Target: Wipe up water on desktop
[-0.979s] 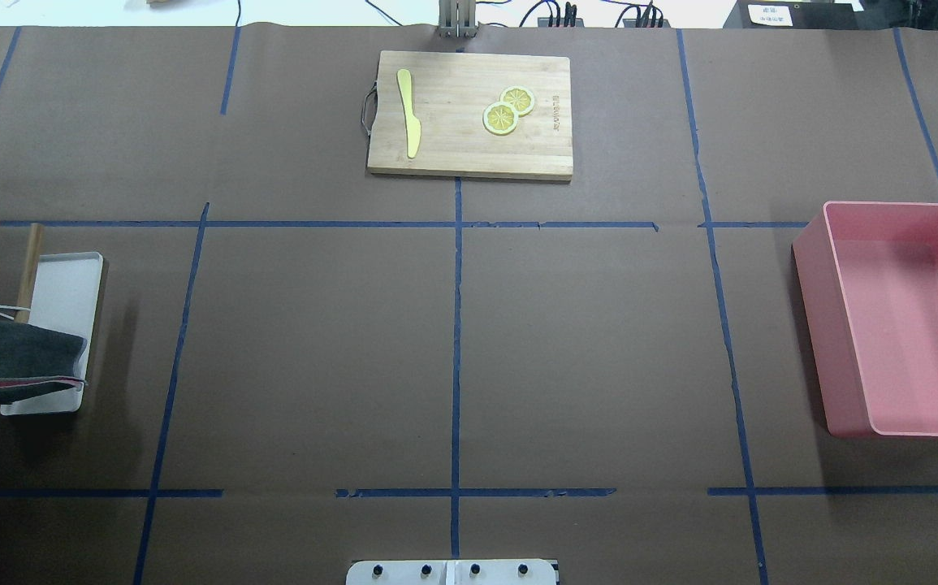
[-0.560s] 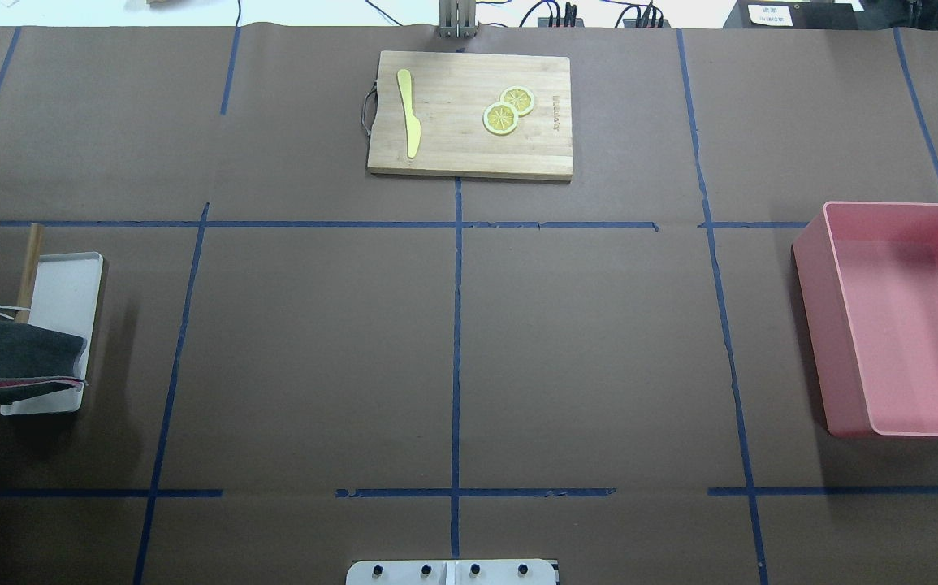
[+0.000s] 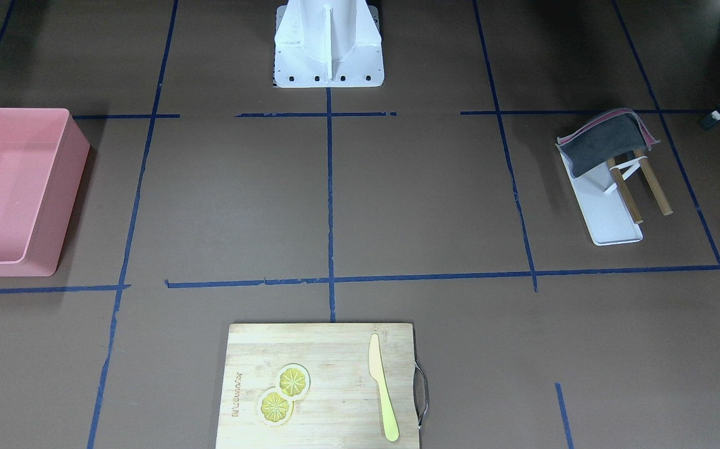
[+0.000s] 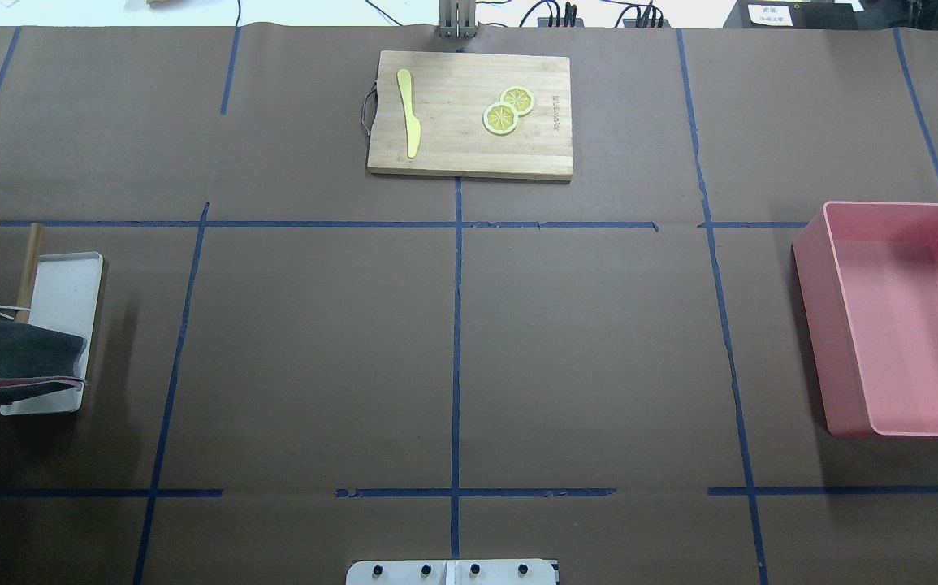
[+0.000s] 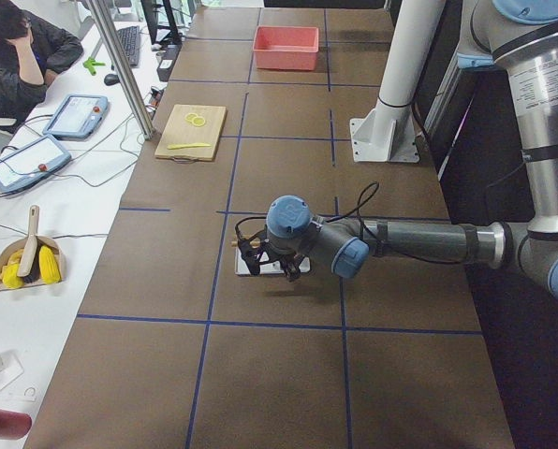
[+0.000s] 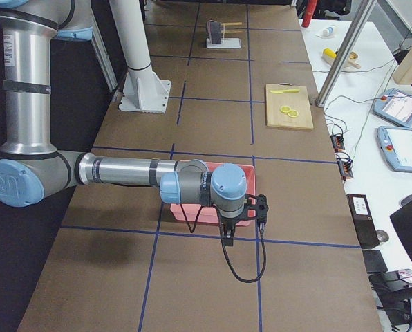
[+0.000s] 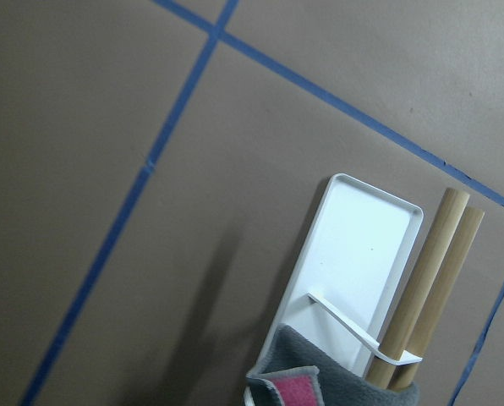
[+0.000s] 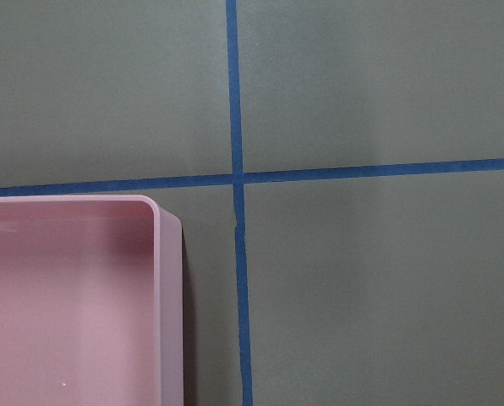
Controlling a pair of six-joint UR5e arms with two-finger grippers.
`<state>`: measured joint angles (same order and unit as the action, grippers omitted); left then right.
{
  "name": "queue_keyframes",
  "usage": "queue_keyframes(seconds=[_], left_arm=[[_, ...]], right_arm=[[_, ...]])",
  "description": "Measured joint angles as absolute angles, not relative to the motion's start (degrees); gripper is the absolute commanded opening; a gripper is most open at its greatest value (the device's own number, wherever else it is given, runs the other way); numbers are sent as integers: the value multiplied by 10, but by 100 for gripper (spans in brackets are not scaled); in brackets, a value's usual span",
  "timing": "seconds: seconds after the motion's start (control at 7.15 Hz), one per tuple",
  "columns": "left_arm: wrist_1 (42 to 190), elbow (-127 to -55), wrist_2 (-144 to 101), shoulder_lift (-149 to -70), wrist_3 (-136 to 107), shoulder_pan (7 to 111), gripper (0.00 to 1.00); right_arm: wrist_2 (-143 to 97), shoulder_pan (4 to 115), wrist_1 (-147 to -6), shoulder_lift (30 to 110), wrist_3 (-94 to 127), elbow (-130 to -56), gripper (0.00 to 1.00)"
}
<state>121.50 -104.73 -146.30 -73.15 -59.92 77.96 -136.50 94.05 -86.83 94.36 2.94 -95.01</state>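
My left gripper next grips the grey cloth's pink edge (image 3: 639, 126) beside the rack's wooden posts.
The dark-brown desktop (image 4: 314, 349) with blue tape lines fills the overhead and front views (image 3: 428, 199); I can make out no water patch on it. A grey cloth with a pink edge (image 4: 14, 357) hangs on a small rack with wooden posts, and it also shows in the front view (image 3: 603, 143) and the left wrist view (image 7: 320, 385). My left gripper (image 5: 258, 257) hovers over that rack, seen in the left side view and at the right edge of the front view, and it is open. My right gripper (image 6: 260, 207) hangs beside the pink bin, seen only in the right side view, open and empty.
The rack stands on a white tray (image 4: 71, 284) at the left edge. A pink bin (image 4: 899, 317) sits at the right. A wooden cutting board (image 4: 469, 114) with a yellow knife (image 4: 410, 114) and lemon slices (image 4: 507, 110) lies at the far middle.
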Motion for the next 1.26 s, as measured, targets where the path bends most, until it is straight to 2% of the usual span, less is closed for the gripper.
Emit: queue_keyframes(seconds=[0.42, 0.98, 1.12, 1.26], left_arm=[[1325, -1025, -1436, -731, -736, 706, 97], [1350, -1024, -1433, -735, -784, 650, 90], [1350, -1024, -1433, -736, -785, 645, 85], [1351, -1025, -1434, -735, -787, 643, 74]], right_arm=[[-1365, 940, -868, 943, 30, -950, 100], [-1364, 940, -867, 942, 29, -950, 100], [-1364, 940, -867, 942, 28, -950, 100], [-1364, 940, -867, 942, 28, -950, 100]])
